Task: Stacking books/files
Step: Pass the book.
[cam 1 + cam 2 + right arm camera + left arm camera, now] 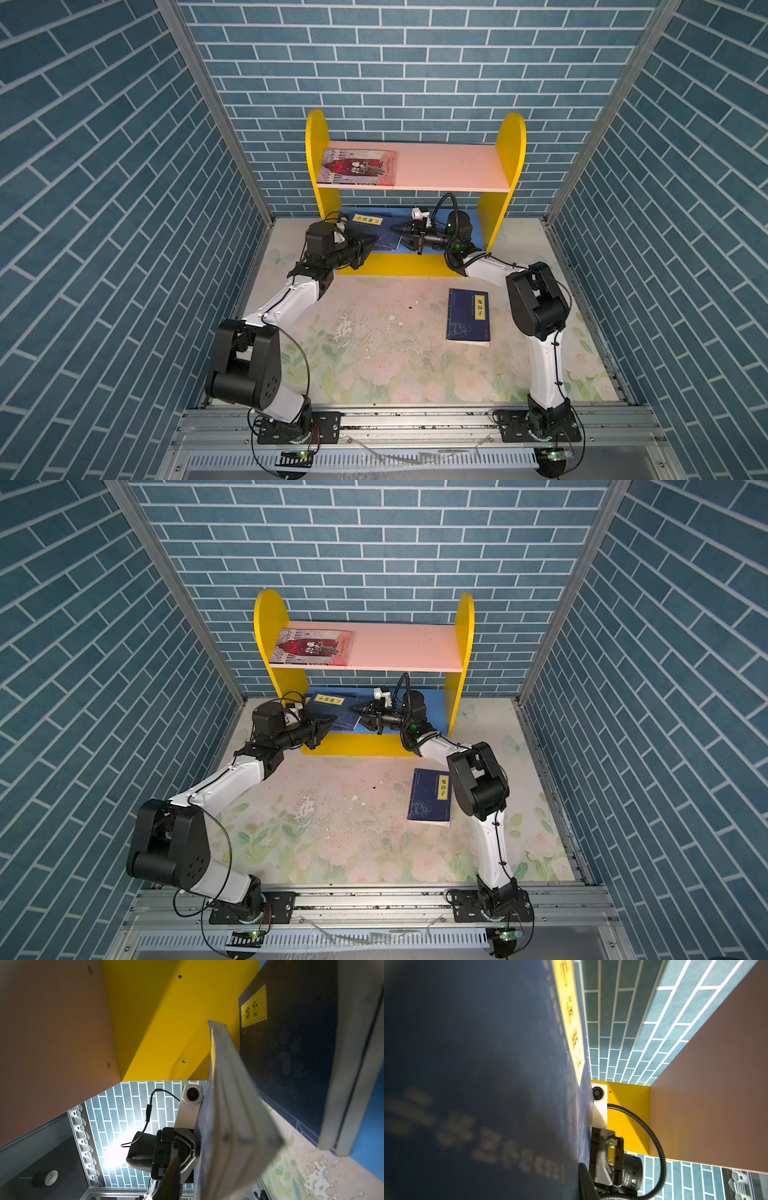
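Note:
My right gripper needs to take the page edges (242, 1134) and lower the navy book square, since it slants above the stack with my left gripper at its near edge.
On the shelf's blue lower board (440, 220) lie navy books with yellow title strips (368, 220). My left gripper (372, 243) is shut on the near left edge of a navy book (488, 1064), whose cover fills the left wrist view beside one dark finger (585, 1180). From the right, my right gripper (395, 229) reaches into the same shelf, open. Its visible finger (172, 1176) stands just off the tilted page edges (228, 1105). Another navy book (468, 316) lies flat on the table at the right. A red illustrated book (359, 167) lies on the pink upper board.
The yellow shelf unit (510, 145) stands against the brick back wall, and its pink upper board (449, 166) hangs low over both grippers. Its yellow front lip (399, 264) runs below them. Blue brick walls close in both sides of the floral table (374, 357).

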Action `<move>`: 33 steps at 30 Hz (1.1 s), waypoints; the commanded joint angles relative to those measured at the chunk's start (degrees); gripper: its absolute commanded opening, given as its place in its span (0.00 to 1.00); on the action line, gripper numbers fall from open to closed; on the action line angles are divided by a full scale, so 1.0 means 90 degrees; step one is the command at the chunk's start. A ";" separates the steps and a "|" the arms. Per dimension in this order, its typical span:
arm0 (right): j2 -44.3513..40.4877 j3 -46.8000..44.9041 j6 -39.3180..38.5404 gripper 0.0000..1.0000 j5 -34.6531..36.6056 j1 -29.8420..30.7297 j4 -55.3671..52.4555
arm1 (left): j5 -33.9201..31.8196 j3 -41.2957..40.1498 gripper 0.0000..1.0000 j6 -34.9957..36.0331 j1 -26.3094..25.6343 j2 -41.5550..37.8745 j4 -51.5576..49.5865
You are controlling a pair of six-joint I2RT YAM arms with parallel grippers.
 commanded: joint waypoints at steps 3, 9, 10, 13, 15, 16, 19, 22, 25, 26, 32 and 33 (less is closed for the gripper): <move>-0.0099 -0.0053 -0.0163 0.54 0.0061 0.0041 0.0209 | -0.0070 0.0249 0.02 -0.0022 0.0087 0.0147 -0.0008; -0.0427 -0.0292 -0.0531 0.53 0.0165 0.0147 -0.0318 | -0.0134 0.0414 0.03 -0.0122 0.0097 0.0243 0.0223; -0.0449 -0.0306 -0.0585 0.50 0.0166 0.0177 -0.0391 | -0.0143 0.0426 0.03 -0.0135 0.0101 0.0263 0.0234; -0.0546 -0.0382 -0.0746 0.43 0.0234 0.0230 -0.0564 | -0.0153 0.0410 0.03 -0.0151 0.0097 0.0268 0.0243; -0.0614 -0.0381 -0.0942 0.38 0.0249 0.0237 -0.0799 | -0.0145 0.0371 0.04 -0.0148 0.0097 0.0258 0.0245; -0.0638 -0.0367 -0.1030 0.36 0.0264 0.0233 -0.0903 | -0.0143 0.0351 0.05 -0.0145 0.0104 0.0254 0.0229; -0.0619 -0.0256 -0.1156 0.25 0.0254 0.0234 -0.1051 | -0.0134 0.0319 0.06 -0.0124 0.0106 0.0204 0.0132; -0.0550 -0.0125 -0.1230 0.15 0.0244 0.0227 -0.1127 | -0.0129 0.0290 0.07 -0.0105 0.0106 0.0167 0.0059; -0.0473 0.0021 -0.1463 0.07 0.0199 0.0215 -0.1387 | -0.0115 0.0242 0.14 -0.0075 0.0121 0.0114 -0.0078; -0.0468 0.0081 -0.1645 0.06 0.0179 0.0192 -0.1594 | -0.0106 0.0215 0.20 -0.0059 0.0131 0.0082 -0.0148; -0.0471 0.0526 -0.2776 0.07 -0.0051 0.0040 -0.3062 | 0.0025 0.0065 0.53 0.0194 0.0380 -0.0333 -0.0818; -0.0444 0.0649 -0.2970 0.07 -0.0094 0.0024 -0.3356 | 0.0059 0.0047 0.55 0.0255 0.0457 -0.0422 -0.0985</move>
